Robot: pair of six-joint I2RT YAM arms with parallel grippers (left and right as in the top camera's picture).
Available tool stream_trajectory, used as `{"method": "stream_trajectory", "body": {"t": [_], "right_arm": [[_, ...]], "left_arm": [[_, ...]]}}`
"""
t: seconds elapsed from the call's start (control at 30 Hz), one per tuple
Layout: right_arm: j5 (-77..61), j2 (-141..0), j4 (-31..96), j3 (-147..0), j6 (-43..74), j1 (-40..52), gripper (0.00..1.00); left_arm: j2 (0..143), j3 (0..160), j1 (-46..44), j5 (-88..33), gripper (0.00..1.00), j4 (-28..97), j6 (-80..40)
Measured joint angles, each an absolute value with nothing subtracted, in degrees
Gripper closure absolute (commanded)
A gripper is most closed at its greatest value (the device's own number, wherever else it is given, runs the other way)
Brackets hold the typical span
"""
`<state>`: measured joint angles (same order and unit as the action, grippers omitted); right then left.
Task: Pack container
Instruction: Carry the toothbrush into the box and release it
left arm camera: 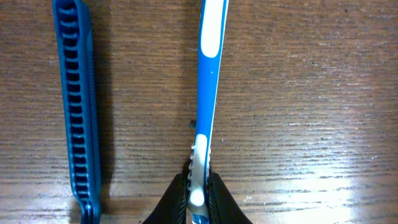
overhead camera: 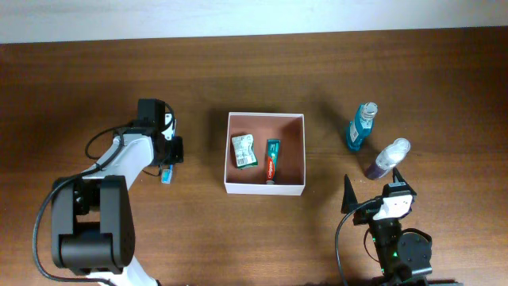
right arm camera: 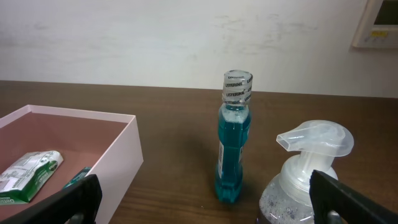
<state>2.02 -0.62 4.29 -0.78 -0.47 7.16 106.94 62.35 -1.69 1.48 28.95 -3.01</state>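
My left gripper is to put the blue and white toothbrush down between the green packet and the box's left side (overhead camera: pixel 232 154).
The container (overhead camera: pixel 265 188) is a square white box with a pinkish-brown inside at the table's middle. It holds a green packet (overhead camera: pixel 244 150) and a toothpaste tube (overhead camera: pixel 272 159). My left gripper (overhead camera: pixel 168 165) is left of the box, low over the table. In the left wrist view it (left arm camera: pixel 198 186) is shut on the handle of a blue and white toothbrush (left arm camera: pixel 208 93), with a blue razor (left arm camera: pixel 78 112) lying beside it. My right gripper (overhead camera: pixel 373 193) is open and empty at the front right. In its wrist view the fingers (right arm camera: pixel 211 205) frame the blue mouthwash bottle.
A blue mouthwash bottle (overhead camera: pixel 361 127) stands right of the box and also shows in the right wrist view (right arm camera: pixel 233 149). A clear pump bottle (overhead camera: pixel 389 159) stands just ahead of my right gripper, close to its right finger (right arm camera: pixel 311 168). A pale wall lies behind the table.
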Motion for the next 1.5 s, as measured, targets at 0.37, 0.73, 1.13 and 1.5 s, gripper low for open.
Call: {"method": "stream_trajectory", "body": {"t": [0.37,0.73,1.13,1.5], "right_arm": [[2.02,-0.62,4.29,-0.78,-0.49,7.16,0.02],[2.02,-0.62,4.29,-0.78,-0.51,7.16,0.01],[2.02,-0.62,4.29,-0.78,-0.49,7.16,0.02],[2.02,-0.62,4.29,-0.78,-0.49,7.16,0.02]], "left_arm": [[92.75,63.77,-6.76,1.48,0.97,31.94,-5.8],[83.11,70.32,-18.72,-2.83,0.99,39.46,-16.8],[83.57,70.78,-27.79,-4.12,0.99,39.42,-22.52],[91.92,70.78,-32.51,-3.2,0.99,36.18,-28.21]]}}
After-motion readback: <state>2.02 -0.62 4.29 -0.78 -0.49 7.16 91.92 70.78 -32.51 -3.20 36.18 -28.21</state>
